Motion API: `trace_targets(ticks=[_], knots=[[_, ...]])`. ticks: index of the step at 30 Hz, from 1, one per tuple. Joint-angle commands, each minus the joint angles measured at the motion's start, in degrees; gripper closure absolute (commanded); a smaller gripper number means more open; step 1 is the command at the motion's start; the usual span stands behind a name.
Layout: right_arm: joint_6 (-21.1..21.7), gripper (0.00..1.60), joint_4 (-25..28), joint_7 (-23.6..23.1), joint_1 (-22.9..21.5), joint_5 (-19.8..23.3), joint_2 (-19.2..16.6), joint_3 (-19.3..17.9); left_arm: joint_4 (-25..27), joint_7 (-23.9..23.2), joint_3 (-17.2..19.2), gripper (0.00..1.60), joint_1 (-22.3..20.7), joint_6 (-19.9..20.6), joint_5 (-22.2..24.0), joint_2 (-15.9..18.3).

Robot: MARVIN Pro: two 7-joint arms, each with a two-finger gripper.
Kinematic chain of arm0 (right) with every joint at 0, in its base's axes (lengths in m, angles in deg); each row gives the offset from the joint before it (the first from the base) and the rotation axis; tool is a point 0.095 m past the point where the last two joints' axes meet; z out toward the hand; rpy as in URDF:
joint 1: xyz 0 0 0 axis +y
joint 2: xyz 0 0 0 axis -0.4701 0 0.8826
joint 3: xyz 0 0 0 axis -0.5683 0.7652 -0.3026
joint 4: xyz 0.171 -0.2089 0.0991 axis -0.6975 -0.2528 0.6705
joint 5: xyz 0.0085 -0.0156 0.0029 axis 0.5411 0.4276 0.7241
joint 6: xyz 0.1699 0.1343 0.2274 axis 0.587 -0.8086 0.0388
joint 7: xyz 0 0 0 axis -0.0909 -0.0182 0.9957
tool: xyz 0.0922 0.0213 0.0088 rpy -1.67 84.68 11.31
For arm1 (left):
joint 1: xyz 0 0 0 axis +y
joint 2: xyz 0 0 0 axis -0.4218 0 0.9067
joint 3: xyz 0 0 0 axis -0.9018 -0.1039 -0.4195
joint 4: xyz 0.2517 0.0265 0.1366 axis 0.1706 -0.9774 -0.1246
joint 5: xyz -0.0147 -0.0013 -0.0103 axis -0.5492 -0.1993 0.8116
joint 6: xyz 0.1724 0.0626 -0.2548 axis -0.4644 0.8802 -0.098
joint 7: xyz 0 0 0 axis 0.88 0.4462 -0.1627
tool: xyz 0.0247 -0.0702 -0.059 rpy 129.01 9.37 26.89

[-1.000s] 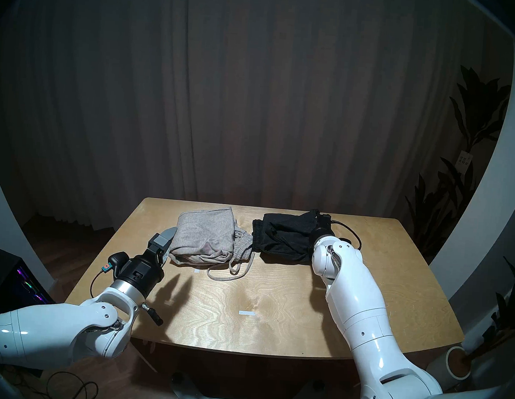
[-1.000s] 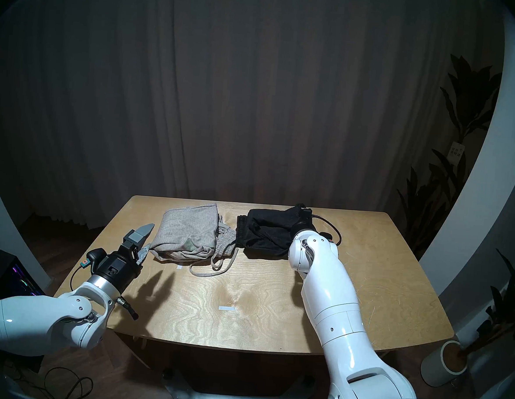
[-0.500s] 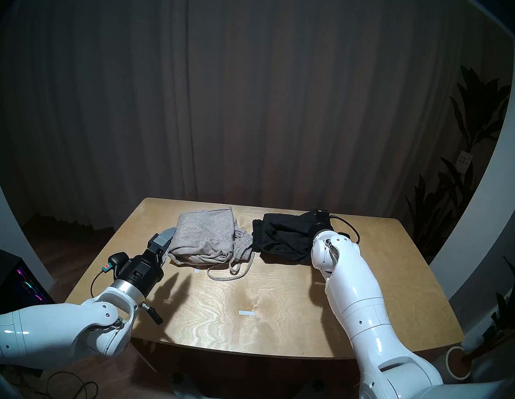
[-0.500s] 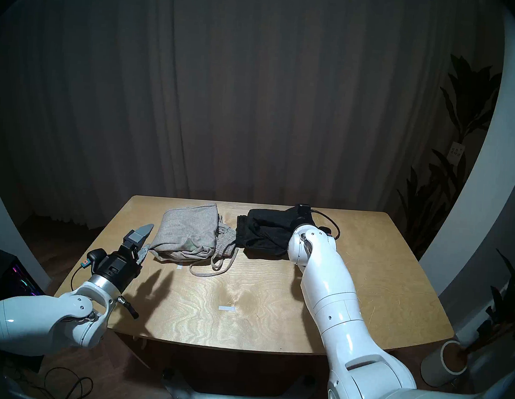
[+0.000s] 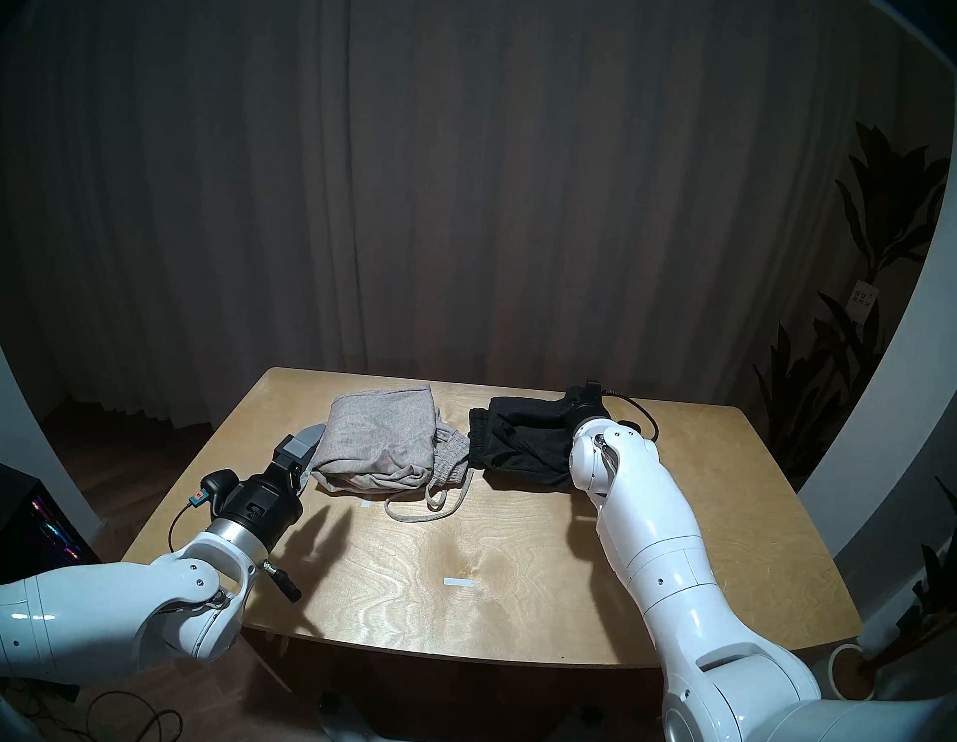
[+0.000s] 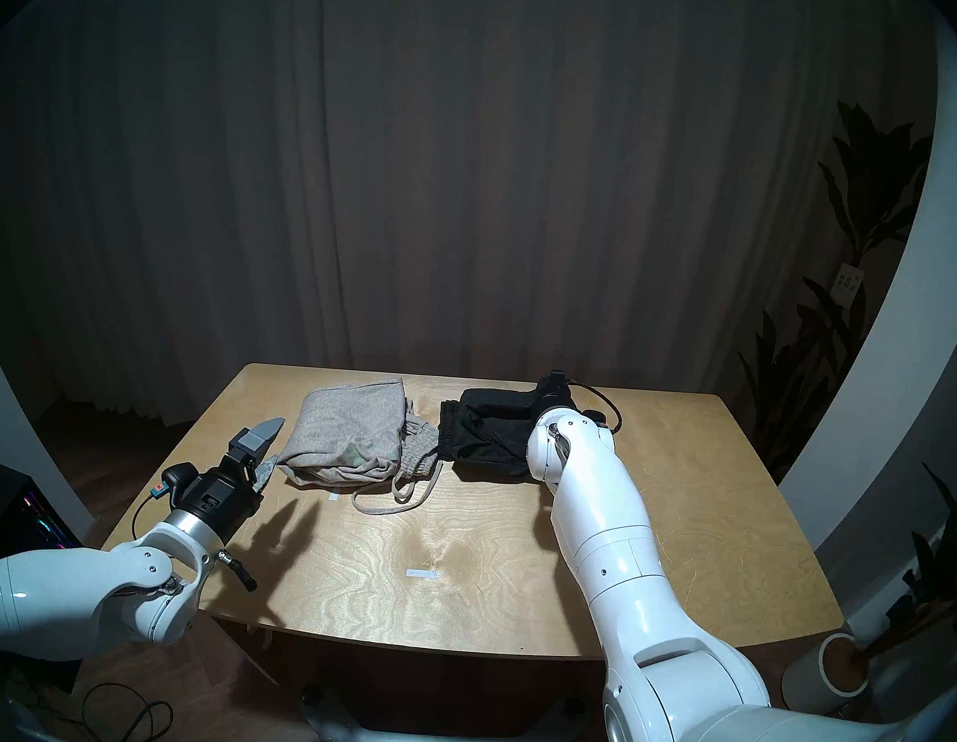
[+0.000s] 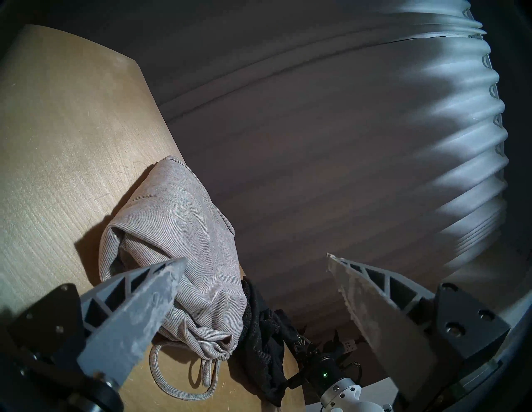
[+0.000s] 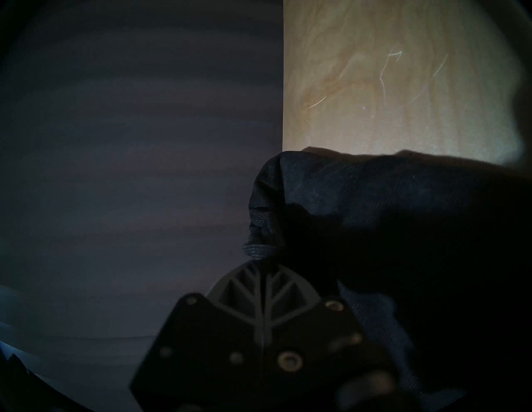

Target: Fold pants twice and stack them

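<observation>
I will let go of the pinched black cloth with my right gripper over the black pants' far corner (image 5: 514,402) next to the grey pants.
The folded light grey pants (image 5: 381,440) (image 6: 347,432) (image 7: 178,230) lie at the table's far left, their pale cord (image 5: 427,508) trailing toward me. Just right of them lie the black pants (image 5: 522,441) (image 6: 489,430) (image 8: 374,201), loosely folded. My right gripper (image 5: 569,405) (image 6: 539,398) (image 8: 263,267) is at their far right corner, shut on a pinch of black cloth. My left gripper (image 5: 306,454) (image 6: 274,441) (image 7: 254,257) stands open at the grey pants' left edge, one finger low beside the fold, nothing between its fingers.
The wooden table (image 5: 508,562) carries two small white tape marks (image 5: 458,582) (image 5: 365,504) nearer to me. A dark curtain hangs close behind the far edge. A potted plant (image 5: 851,671) stands on the floor at the right.
My right gripper has shut on the black pants' far right corner, and the right arm has shifted a little to the left. The left arm has hardly moved.
</observation>
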Motion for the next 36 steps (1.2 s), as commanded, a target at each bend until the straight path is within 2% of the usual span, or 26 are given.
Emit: trace_targets(ticks=[1, 6, 7, 8, 9, 22, 23, 24, 27, 36], knots=[[-0.35, 1.6, -1.56, -0.86, -5.36, -0.57, 3.16, 1.65, 0.3, -1.3, 0.96, 0.0, -0.05, -0.5, 0.43, 1.06], [-0.74, 1.6, -4.41, -1.06, -8.15, -1.13, 5.53, 3.27, 0.52, -1.85, 0.88, 0.0, 0.76, -1.18, 1.4, 2.21], [-0.87, 1.51, -6.16, -1.36, -9.48, -1.33, 6.6, 3.92, 0.64, -2.11, 0.82, 0.0, 1.16, -1.55, 1.9, 2.73], [-0.87, 1.51, -6.16, -1.36, -9.48, -1.33, 6.6, 3.92, 0.64, -2.11, 0.82, 0.0, 1.16, -1.55, 1.9, 2.73], [-0.95, 1.6, -5.98, -1.71, -9.28, -1.48, 7.14, 4.04, 0.6, -2.1, 0.77, 0.0, 1.32, -1.66, 2.04, 2.93], [-5.0, 1.6, -18.2, -4.57, -16.63, -3.46, 13.53, 6.95, 0.55, -3.29, 0.75, 0.0, 3.54, -2.91, 5.08, 5.46], [-5.52, 1.6, -20.64, -5.34, -17.77, -3.63, 14.06, 7.15, 0.46, -3.43, 0.76, 0.0, 3.77, -2.92, 5.58, 5.67], [-5.74, 1.6, -20.62, -5.4, -17.41, -3.91, 14.2, 7.13, 0.35, -3.45, 0.75, 0.0, 3.82, -2.89, 5.69, 5.69], [-7.02, 1.6, -24.85, -7.2, -19.32, -4.21, 15.0, 7.5, 0.21, -3.67, 0.8, 0.0, 4.01, -2.7, 6.39, 5.73], [-11.07, 1.6, -31.95, -12.92, -21.21, -4.54, 16.48, 7.23, -0.34, -3.3, 0.75, 0.0, 3.57, -1.56, 7.57, 4.63]])
